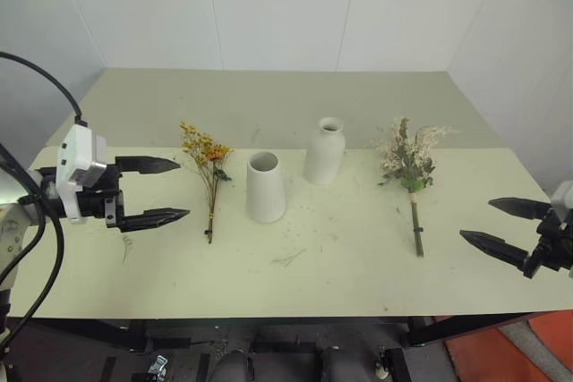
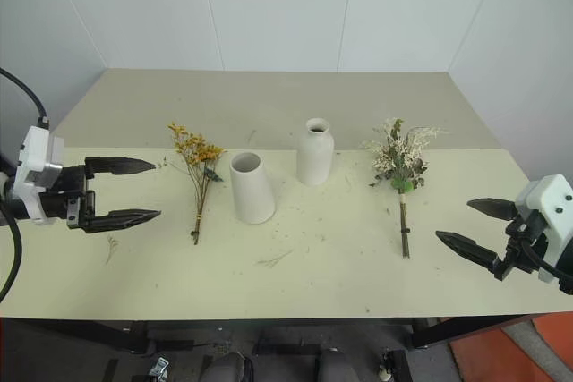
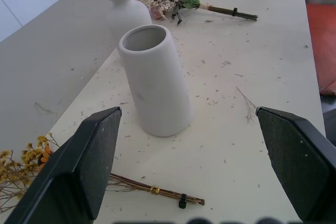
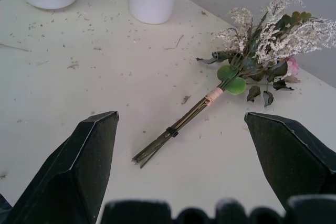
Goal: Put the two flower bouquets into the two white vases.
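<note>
Next, my right gripper closes on the cream bouquet's tan stem wrap [image 1: 413, 197] [image 4: 213, 95], under its round green leaves.
Two bouquets lie flat on the pale table [image 1: 358, 261]. The yellow-orange bouquet [image 1: 208, 167] is left of centre, thin dark stems toward the front edge. The cream bouquet [image 1: 410, 158] with green leaves and a pink rose lies right of centre, stems [image 4: 176, 127] also toward the front. Between them stand the wide-mouthed cone vase [image 1: 265, 187] and, behind it, the narrow-necked bottle vase [image 1: 324, 151], both upright and holding nothing. My left gripper [image 1: 183, 190] hovers open just left of the yellow bouquet. At the table's right end my right gripper [image 1: 476, 219] is open, apart from the cream bouquet.
Small dried bits and a loose twig [image 1: 288, 258] are scattered over the tabletop. White walls close in behind and at both sides. Beyond the table's right front corner lies orange-red floor [image 1: 537, 355]. Black cables [image 1: 36, 221] run along my left arm.
</note>
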